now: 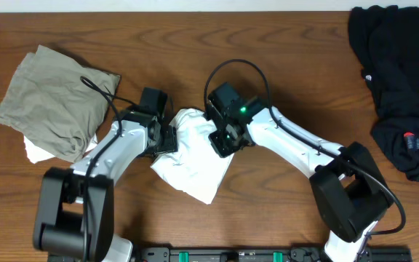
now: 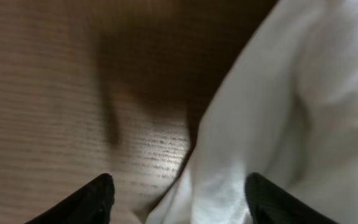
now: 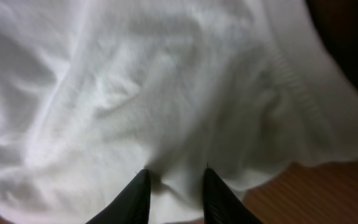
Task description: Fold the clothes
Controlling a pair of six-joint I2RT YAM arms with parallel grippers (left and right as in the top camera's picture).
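Observation:
The white T-shirt is lying crooked with just its edge between the left gripper's fingers, so the robot should straighten it and grip farther in with the left gripper [image 1: 185, 156].
The white T-shirt [image 1: 195, 166] lies bunched into a small bundle at the table's middle, between my two grippers. My left gripper [image 1: 167, 138] sits at the bundle's left edge. In the left wrist view its jaws [image 2: 179, 183] stand wide open, with the shirt's edge [image 2: 291, 93] lying loosely between the fingers over bare wood. My right gripper [image 1: 221, 141] presses on the bundle's upper right part. In the right wrist view its narrow jaws [image 3: 176, 175] are shut on a puckered fold of the white cloth [image 3: 135, 81].
An olive garment [image 1: 53, 98] lies folded at the left with a white cloth [image 1: 38, 151] poking out beneath it. A black garment [image 1: 402, 80] is heaped at the far right. Brown wooden table [image 1: 304, 58] surrounds them.

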